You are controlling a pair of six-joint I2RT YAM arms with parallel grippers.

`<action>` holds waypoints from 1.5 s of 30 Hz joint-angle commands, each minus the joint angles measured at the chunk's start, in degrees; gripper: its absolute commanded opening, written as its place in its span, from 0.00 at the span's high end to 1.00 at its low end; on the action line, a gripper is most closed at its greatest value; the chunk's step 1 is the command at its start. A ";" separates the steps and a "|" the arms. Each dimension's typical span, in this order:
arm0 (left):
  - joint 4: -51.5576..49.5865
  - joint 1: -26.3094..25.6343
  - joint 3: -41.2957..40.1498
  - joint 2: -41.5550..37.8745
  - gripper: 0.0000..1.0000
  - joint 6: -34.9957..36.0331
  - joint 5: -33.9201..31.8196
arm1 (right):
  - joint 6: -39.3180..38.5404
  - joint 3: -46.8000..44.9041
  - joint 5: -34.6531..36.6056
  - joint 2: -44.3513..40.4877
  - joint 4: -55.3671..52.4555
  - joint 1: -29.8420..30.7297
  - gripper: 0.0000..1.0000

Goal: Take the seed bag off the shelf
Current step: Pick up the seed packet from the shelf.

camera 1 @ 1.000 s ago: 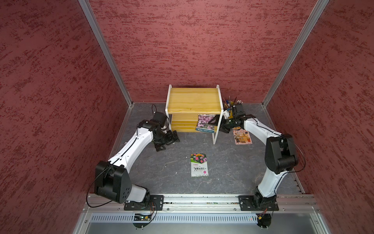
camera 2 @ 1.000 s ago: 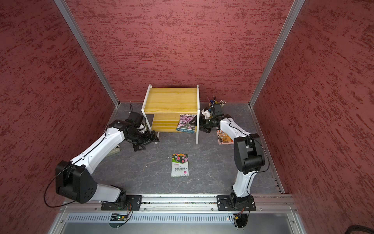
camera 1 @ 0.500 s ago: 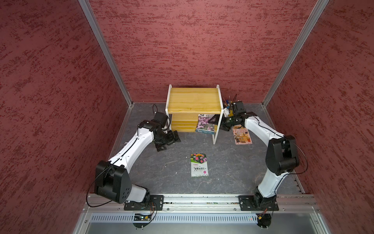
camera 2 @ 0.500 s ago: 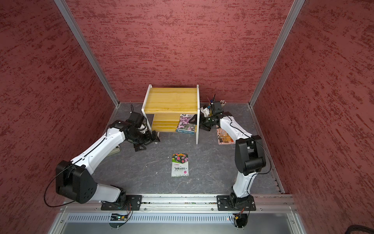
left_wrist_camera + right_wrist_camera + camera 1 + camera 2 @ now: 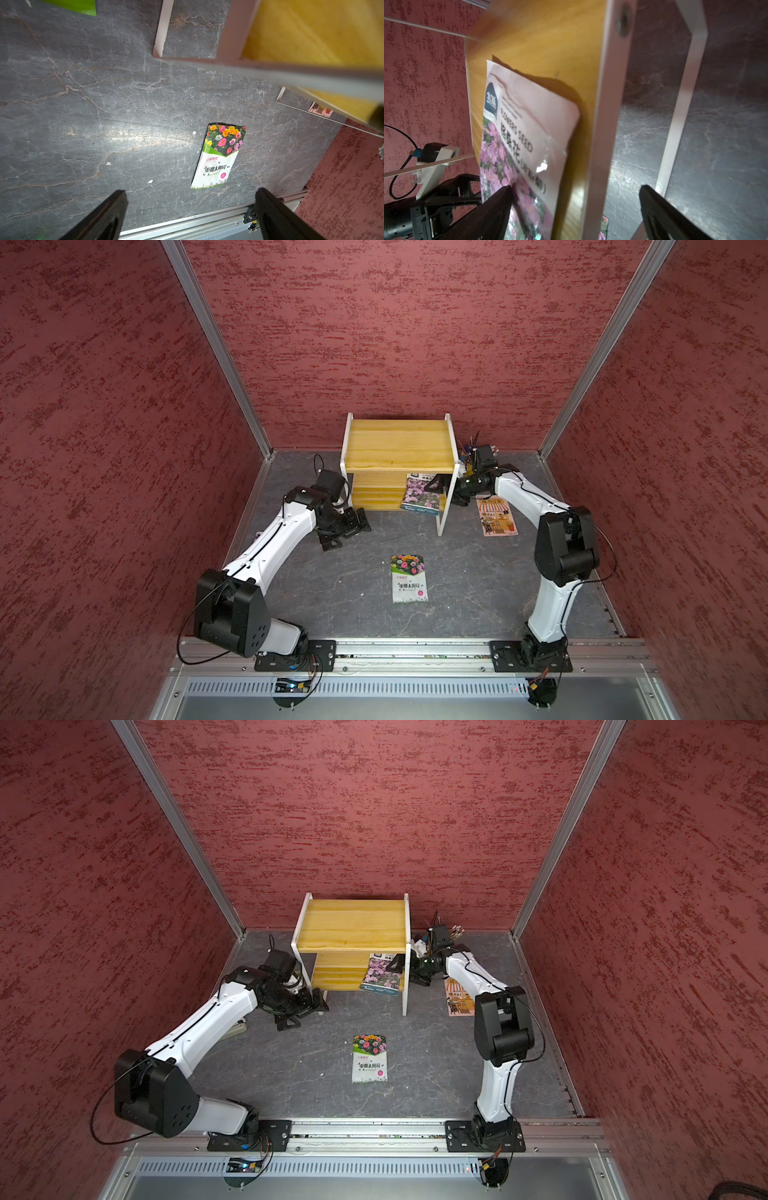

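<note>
I need to next close my right gripper on the front corner (image 5: 436, 508) of the seed bag, beside the shelf's white front leg.
The shelf (image 5: 399, 445) (image 5: 351, 925) stands at the back middle, yellow boards in a white frame. On its lower board lies the seed bag (image 5: 420, 498) (image 5: 381, 977) (image 5: 527, 128), white with pink flowers, its front end hanging over the board's edge. My right gripper (image 5: 446, 491) (image 5: 409, 971) (image 5: 575, 189) reaches in from the shelf's right side, open. One finger is above the bag and the other below the lower board, so the jaws straddle the board's side edge. My left gripper (image 5: 347, 529) (image 5: 301, 1011) (image 5: 191, 190) hovers open and empty over the floor, left of the shelf.
A second flower packet (image 5: 409, 578) (image 5: 220, 155) lies flat on the grey floor in the middle. An orange leaflet (image 5: 495, 516) lies right of the shelf, under the right arm. A pot of pens (image 5: 473, 448) stands behind the right wrist. The shelf's white front leg (image 5: 444, 510) is beside the right gripper.
The right wrist has edged a little further back and in toward the shelf's side. The left gripper has crept slightly toward the shelf. Both stay open.
</note>
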 commanded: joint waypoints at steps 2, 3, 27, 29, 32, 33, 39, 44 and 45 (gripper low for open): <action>-0.07 -0.12 -0.15 -0.76 0.00 0.35 0.17 | -1.05 -1.99 2.96 -0.14 -0.19 1.64 0.02; -0.02 -0.17 -0.15 -0.70 0.00 0.34 0.26 | -1.14 -2.19 2.97 -0.17 -0.17 1.91 0.02; 0.29 -0.16 0.29 -0.79 0.00 0.29 0.02 | 7.47 -2.09 -2.94 -6.07 9.58 1.29 0.02; 0.28 -0.17 0.45 -0.70 0.00 0.39 0.08 | 9.53 -3.65 -3.63 -6.68 12.01 0.28 0.02; 0.22 -0.08 0.79 -0.52 0.00 0.54 0.04 | 9.93 -5.94 -2.39 -8.61 12.05 -1.93 0.02; 0.15 -0.07 0.95 -0.50 0.00 0.58 0.09 | 10.42 -7.70 -2.01 -9.82 12.19 -3.25 0.02; 0.15 0.04 1.26 -0.29 0.00 1.39 0.18 | 8.23 -17.75 2.64 -21.40 3.46 -10.68 0.02; -1.59 -0.07 2.56 -0.41 0.00 2.38 -0.57 | 12.33 -29.72 5.28 -36.87 -1.98 -10.43 0.02; -2.09 -0.06 2.97 -0.37 0.00 2.80 -0.78 | 14.99 -33.06 5.25 -40.57 -1.06 -10.13 0.02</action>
